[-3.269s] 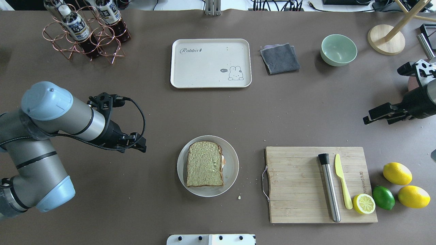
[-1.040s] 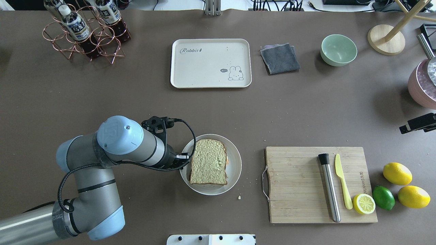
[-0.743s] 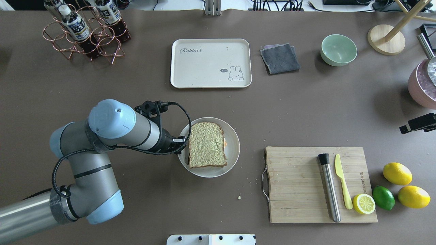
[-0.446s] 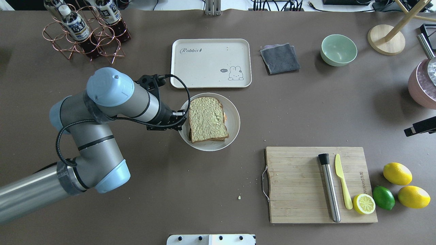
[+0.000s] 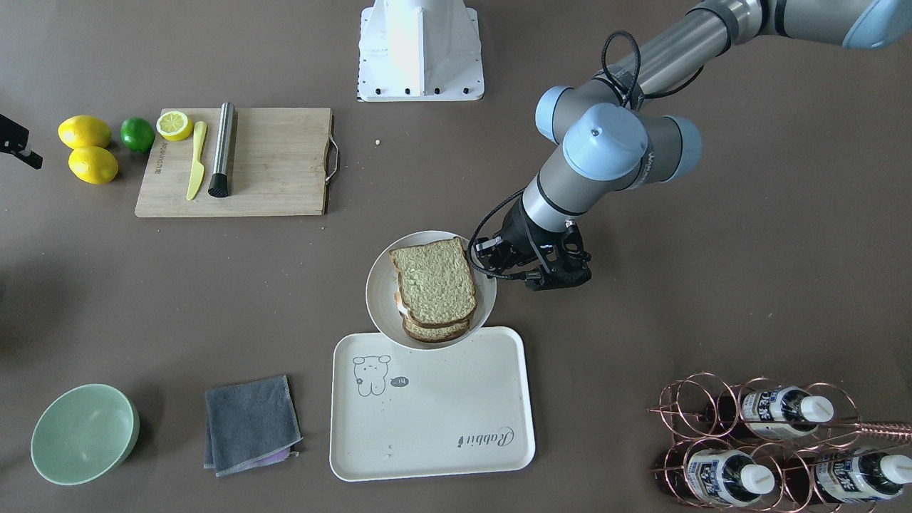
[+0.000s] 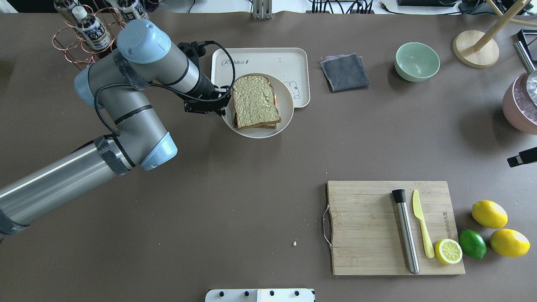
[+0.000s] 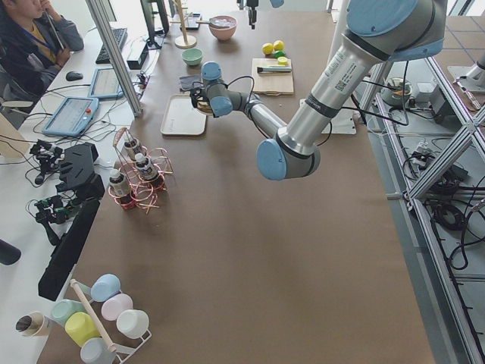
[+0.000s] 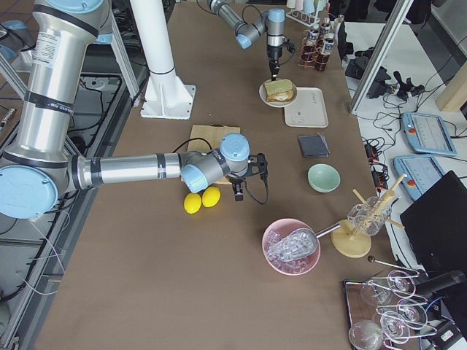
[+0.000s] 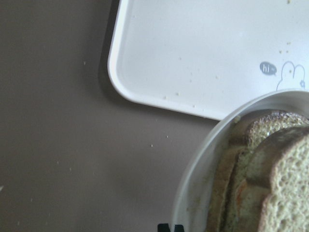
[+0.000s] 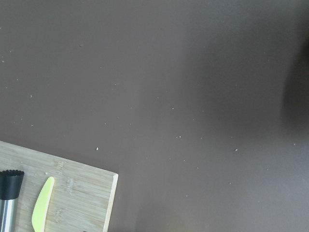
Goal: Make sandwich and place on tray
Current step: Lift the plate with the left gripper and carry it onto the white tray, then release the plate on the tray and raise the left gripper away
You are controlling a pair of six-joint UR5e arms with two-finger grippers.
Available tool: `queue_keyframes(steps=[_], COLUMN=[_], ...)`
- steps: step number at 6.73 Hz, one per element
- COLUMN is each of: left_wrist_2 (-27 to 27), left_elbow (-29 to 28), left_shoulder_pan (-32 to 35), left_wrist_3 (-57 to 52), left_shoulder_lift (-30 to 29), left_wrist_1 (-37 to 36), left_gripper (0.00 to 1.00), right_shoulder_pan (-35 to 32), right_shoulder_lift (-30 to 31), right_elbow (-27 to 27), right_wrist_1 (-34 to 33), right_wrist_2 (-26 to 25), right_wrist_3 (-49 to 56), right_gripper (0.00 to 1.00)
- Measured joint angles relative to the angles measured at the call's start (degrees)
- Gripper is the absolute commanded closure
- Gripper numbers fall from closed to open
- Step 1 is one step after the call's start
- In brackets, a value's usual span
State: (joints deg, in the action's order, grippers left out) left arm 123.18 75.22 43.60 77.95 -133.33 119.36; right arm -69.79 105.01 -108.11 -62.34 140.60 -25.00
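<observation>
My left gripper will put down and release the plate with the sandwich, now lifted over the tray's near edge, on the middle of the cream tray (image 5: 432, 392) (image 9: 228, 49), next to the tray's drawing.
The sandwich (image 6: 256, 100), two greenish-tan bread slices with a bit of egg at the edge, lies on a round white plate (image 6: 286, 114). My left gripper (image 6: 224, 105) is shut on the plate's left rim and holds it lifted, over the near edge of the cream tray (image 6: 289, 61). The front view shows the sandwich (image 5: 434, 281), the plate (image 5: 377, 285), my left gripper (image 5: 486, 260) and the tray (image 5: 442, 420). The left wrist view shows the tray's corner (image 9: 203, 58) and the sandwich (image 9: 285, 193). My right gripper (image 6: 522, 157) is at the right edge; I cannot tell its state.
A wooden cutting board (image 6: 365, 226) at the front right holds a steel muddler (image 6: 406, 230), a yellow knife (image 6: 421, 222) and a lemon half. Lemons and a lime lie beside it. A grey cloth (image 6: 345, 72), a green bowl (image 6: 417, 61) and a bottle rack (image 6: 84, 33) stand at the back.
My left gripper closed on the plate's rim, lifted it and carried it with the sandwich away from me, up to the tray. My right arm drew back to the right edge.
</observation>
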Motion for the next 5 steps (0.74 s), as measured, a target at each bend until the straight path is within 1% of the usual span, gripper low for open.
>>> queue_keyframes(steps=[2, 3, 4, 5], left_wrist_2=[0.9, 1.0, 1.1, 1.0], left_elbow=[-17.1, -23.7, -28.2, -30.8], left_shoulder_pan=[2.4, 2.9, 3.2, 3.3], left_wrist_3=[-3.8, -4.3, -4.5, -4.6], left_shoulder_lift=[-8.5, -11.0, -12.9, -14.2], left_wrist_1=[7.2, 11.2, 13.4, 14.5], left_gripper=[1.0, 1.0, 1.0, 1.0], right_shoulder_pan=[-2.2, -2.8, -3.3, -3.4], right_shoulder_lift=[0.1, 0.1, 0.2, 0.2], right_elbow=[-0.1, -0.2, -0.2, -0.1], right_wrist_1=[0.0, 0.0, 0.0, 0.0], right_wrist_2=[1.2, 1.5, 1.6, 1.6], right_wrist_3=[2.7, 3.0, 3.1, 3.2], right_gripper=[0.0, 0.0, 0.0, 0.0])
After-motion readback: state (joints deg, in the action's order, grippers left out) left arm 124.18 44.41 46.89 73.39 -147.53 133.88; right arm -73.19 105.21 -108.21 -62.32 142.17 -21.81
